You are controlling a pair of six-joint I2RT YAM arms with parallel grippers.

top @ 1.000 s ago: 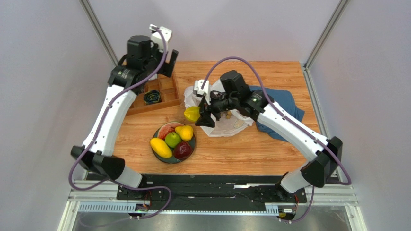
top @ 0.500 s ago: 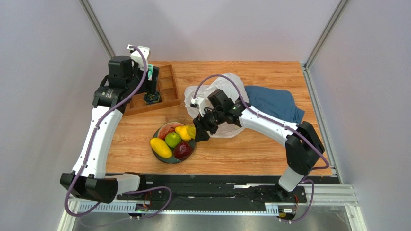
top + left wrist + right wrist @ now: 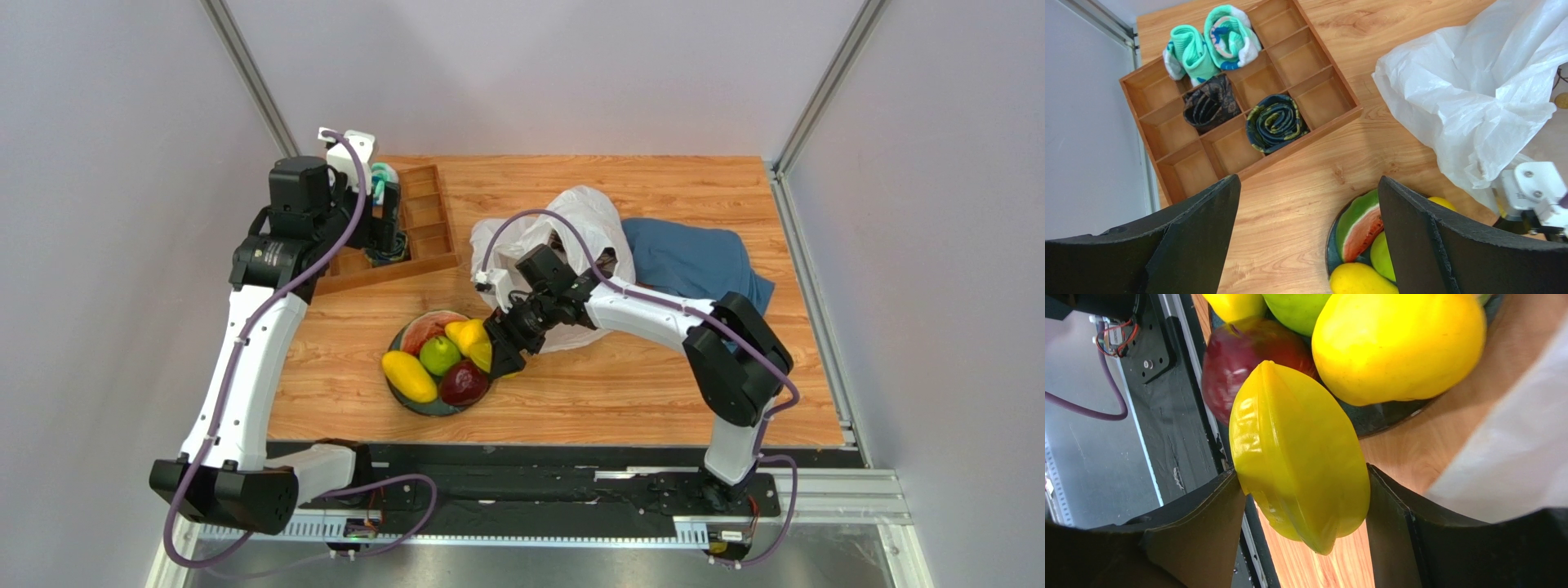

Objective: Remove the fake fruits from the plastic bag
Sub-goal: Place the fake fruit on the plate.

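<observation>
My right gripper should release the yellow ridged fruit on the plate's rim [image 3: 488, 370] [image 3: 1318, 425], between the dark red fruit and the yellow pear-like piece.
My right gripper [image 3: 496, 352] is shut on a yellow ridged fruit [image 3: 482, 353], holding it at the right edge of the dark plate [image 3: 432, 412]. In the right wrist view the fruit [image 3: 1296, 453] sits between both fingers, just above a dark red fruit [image 3: 1241, 355] and a yellow pear-like piece [image 3: 1395, 343]. The plate also holds a watermelon slice [image 3: 421, 331], a mango [image 3: 409, 376] and a green apple [image 3: 438, 355]. The white plastic bag [image 3: 589, 221] lies crumpled behind my right arm; it also shows in the left wrist view [image 3: 1487, 104]. My left gripper [image 3: 383, 227] is open and empty above the wooden tray.
A wooden compartment tray [image 3: 429, 202] with rolled socks [image 3: 1275, 122] stands at the back left. A dark blue cloth [image 3: 699, 263] lies right of the bag. The black rail [image 3: 1168, 416] marks the table's near edge.
My right gripper has carried the yellow fruit down to the plate's edge. My left arm has swung left and settled over the wooden tray.
</observation>
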